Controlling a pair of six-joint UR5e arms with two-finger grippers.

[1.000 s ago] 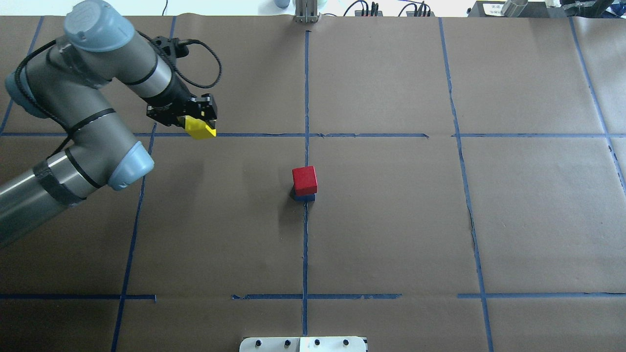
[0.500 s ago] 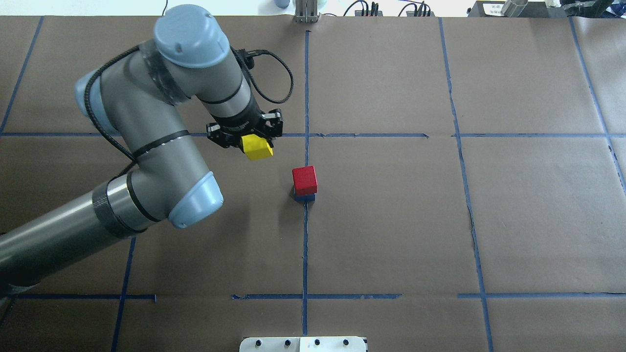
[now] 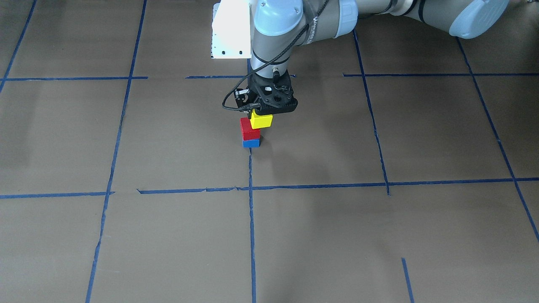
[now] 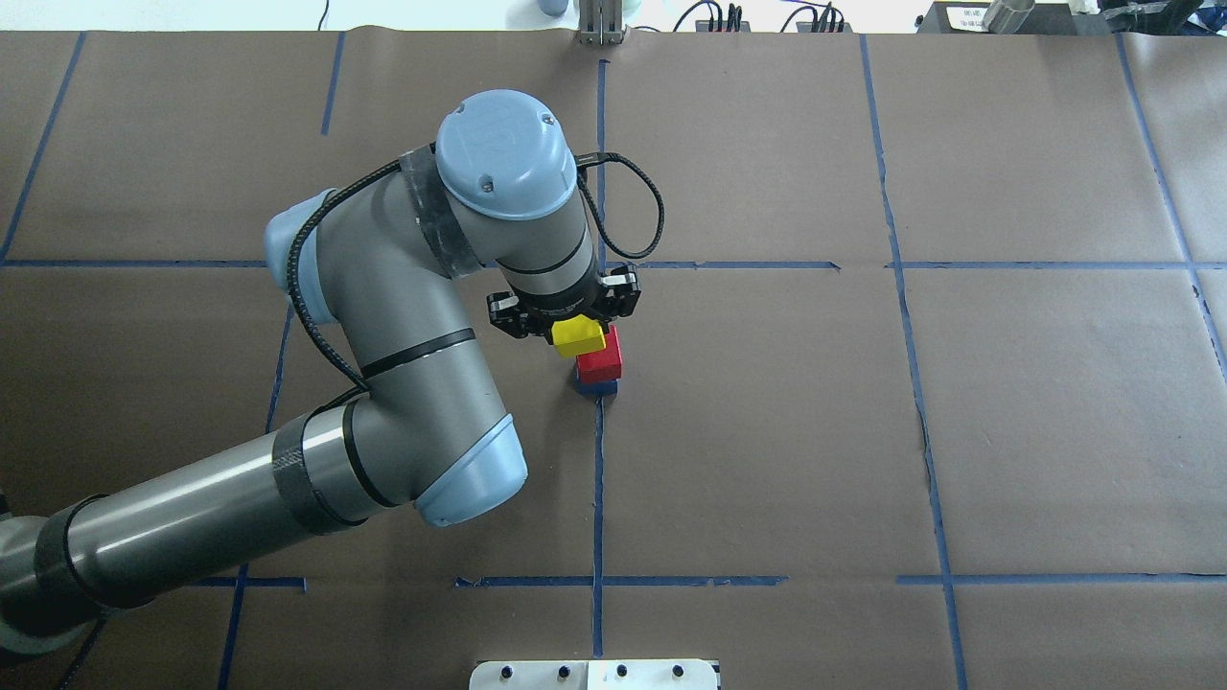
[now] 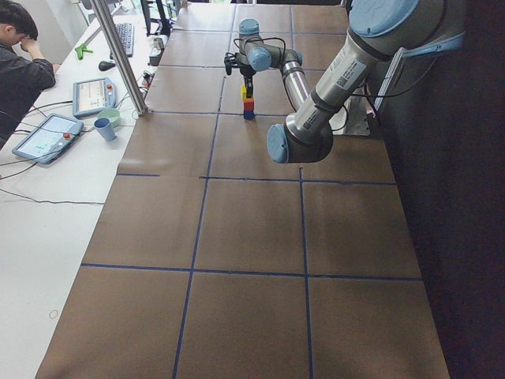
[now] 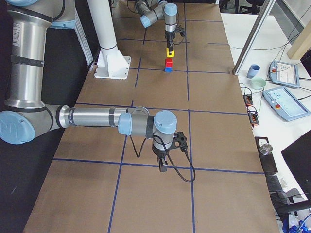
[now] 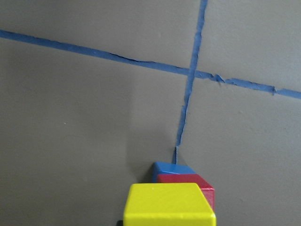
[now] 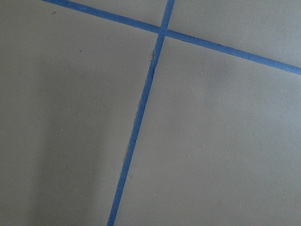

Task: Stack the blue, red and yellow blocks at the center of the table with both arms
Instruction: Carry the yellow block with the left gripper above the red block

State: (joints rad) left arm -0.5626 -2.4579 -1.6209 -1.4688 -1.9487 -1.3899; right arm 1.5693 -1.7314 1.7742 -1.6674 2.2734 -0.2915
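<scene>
My left gripper should put the yellow block down on top of the red block (image 3: 251,126) (image 7: 186,198), squarely above the blue block, and let go.
At the table's (image 4: 767,431) centre a red block (image 4: 604,362) sits on a blue block (image 4: 596,387). My left gripper (image 4: 575,331) is shut on the yellow block (image 4: 581,341) and holds it in the air, overlapping the red block's upper corner. In the front-facing view the yellow block (image 3: 261,120) hangs a little above and to the right of the red block (image 3: 248,131) and blue block (image 3: 251,143). The left wrist view shows the yellow block (image 7: 169,205) in front of the red block (image 7: 204,187). My right gripper (image 6: 163,166) hovers low, far from the stack; I cannot tell its state.
The white pedestal base (image 3: 229,29) stands on the robot's side of the stack. A metal post (image 4: 600,24) rises at the far edge. Beyond it a side desk holds tablets (image 5: 43,136) and a cup (image 5: 104,128), with a person (image 5: 20,71) seated there.
The left arm has swung right from the table's left part, carrying the yellow block over to the red-on-blue stack. The stack has not moved.
</scene>
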